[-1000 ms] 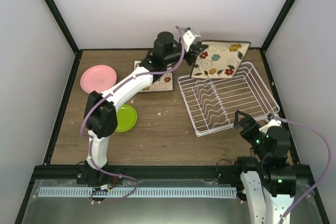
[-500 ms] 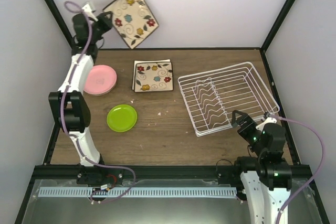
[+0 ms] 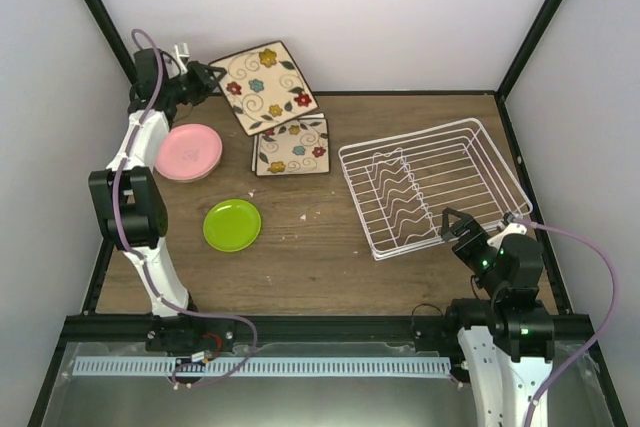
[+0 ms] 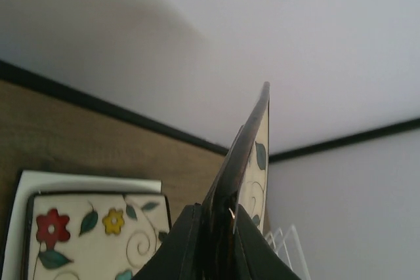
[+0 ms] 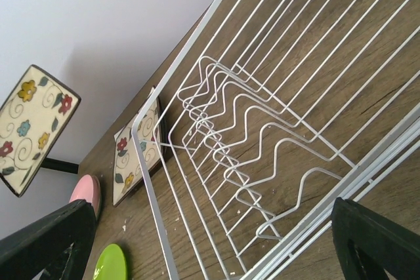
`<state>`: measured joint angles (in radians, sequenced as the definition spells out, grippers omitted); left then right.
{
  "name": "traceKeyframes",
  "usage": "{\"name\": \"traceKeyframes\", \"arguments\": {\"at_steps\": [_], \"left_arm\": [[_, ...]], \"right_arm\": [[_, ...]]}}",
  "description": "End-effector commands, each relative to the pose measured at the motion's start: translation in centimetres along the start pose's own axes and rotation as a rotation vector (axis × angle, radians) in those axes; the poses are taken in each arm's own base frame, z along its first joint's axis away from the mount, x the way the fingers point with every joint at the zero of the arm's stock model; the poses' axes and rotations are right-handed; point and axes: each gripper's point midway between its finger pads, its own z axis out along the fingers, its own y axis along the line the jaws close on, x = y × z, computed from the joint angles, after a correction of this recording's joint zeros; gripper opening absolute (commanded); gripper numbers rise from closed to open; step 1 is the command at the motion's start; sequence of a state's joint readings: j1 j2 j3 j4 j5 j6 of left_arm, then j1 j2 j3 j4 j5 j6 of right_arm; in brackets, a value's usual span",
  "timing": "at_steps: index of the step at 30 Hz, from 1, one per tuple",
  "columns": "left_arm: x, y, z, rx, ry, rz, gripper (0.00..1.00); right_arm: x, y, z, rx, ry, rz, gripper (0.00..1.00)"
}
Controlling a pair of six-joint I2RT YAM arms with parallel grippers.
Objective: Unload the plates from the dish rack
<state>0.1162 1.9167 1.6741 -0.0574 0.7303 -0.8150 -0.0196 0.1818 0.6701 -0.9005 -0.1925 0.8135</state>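
Note:
My left gripper has the square cream flowered plate. It will let go of the plate on top of the stack of flowered plates (image 3: pixel 289 147) (image 4: pixel 108 244).
My left gripper (image 3: pixel 210 75) is shut on the corner of a square cream flowered plate (image 3: pixel 265 87), held tilted in the air over the back left of the table. In the left wrist view the plate (image 4: pixel 256 142) stands edge-on between the closed fingers (image 4: pixel 184 240). Below it a stack of like flowered plates (image 3: pixel 292 145) lies flat. A pink plate (image 3: pixel 188 152) and a lime-green plate (image 3: pixel 232 224) lie to the left. The white wire dish rack (image 3: pixel 430 187) holds no plates. My right gripper (image 3: pixel 455 225) stands open at the rack's near edge, with nothing in it.
The right wrist view looks across the rack's wavy dividers (image 5: pixel 262 136) to the held plate (image 5: pixel 33 122), the stack (image 5: pixel 138 155), the pink plate (image 5: pixel 86 191) and the lime plate (image 5: pixel 111 263). Black frame posts and white walls close in the table.
The left arm swung the flowered plate from above the rack to the back left corner, and has now brought it down and right, over the stack. The right arm has barely moved.

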Motion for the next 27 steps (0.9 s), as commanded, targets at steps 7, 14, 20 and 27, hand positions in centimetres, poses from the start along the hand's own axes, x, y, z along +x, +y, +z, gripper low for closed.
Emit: {"name": "traceKeyframes", "arguments": {"at_steps": [7, 14, 20, 27], "left_arm": [[3.6, -0.4, 1.8, 0.126, 0.281, 0.047, 0.04], [6.7, 3.0, 4.6, 0.064, 0.381, 0.035, 0.04], [9.3, 4.8, 6.4, 0.039, 0.435, 0.020, 0.04], [10.3, 5.8, 7.4, 0.044, 0.464, -0.005, 0.04]], "right_arm": [[-0.4, 0.3, -0.5, -0.009, -0.025, 0.004, 1.00], [-0.5, 0.3, -0.6, -0.003, -0.027, -0.004, 1.00], [-0.7, 0.3, -1.1, 0.008, -0.034, -0.014, 1.00], [-0.8, 0.2, -1.5, 0.019, -0.039, -0.016, 1.00]]}}
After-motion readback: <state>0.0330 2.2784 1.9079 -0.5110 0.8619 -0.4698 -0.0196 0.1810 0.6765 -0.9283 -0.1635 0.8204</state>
